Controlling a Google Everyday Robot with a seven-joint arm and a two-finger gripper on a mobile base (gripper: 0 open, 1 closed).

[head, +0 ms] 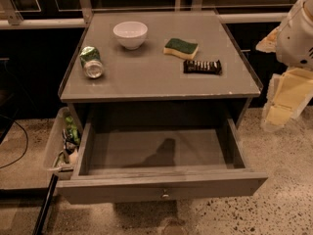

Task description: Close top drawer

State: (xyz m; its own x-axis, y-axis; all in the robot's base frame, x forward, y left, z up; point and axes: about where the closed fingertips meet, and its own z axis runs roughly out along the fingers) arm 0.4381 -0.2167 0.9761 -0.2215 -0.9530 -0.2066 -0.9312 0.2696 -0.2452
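I need to next grip the front panel point(226, 186) of the top drawer, between the knob and the corner nearest my arm.
The top drawer point(161, 192) of the grey cabinet is pulled far out toward me. Its inside is empty, with a shadow on its floor. Its grey front panel has one small round metal knob point(165, 195) at its centre. My gripper point(281, 109) hangs at the right edge of the view, beside the cabinet's right side, above and to the right of the drawer's right front corner. It touches nothing. The white arm point(298, 33) reaches down to it from the upper right.
On the cabinet top point(146, 80) lie a white bowl point(130, 34), a green can on its side point(91, 61), a yellow-green sponge point(181, 48) and a dark snack bar point(202, 66). A clear bin point(61, 143) with items stands on the floor at the left. Speckled floor lies around.
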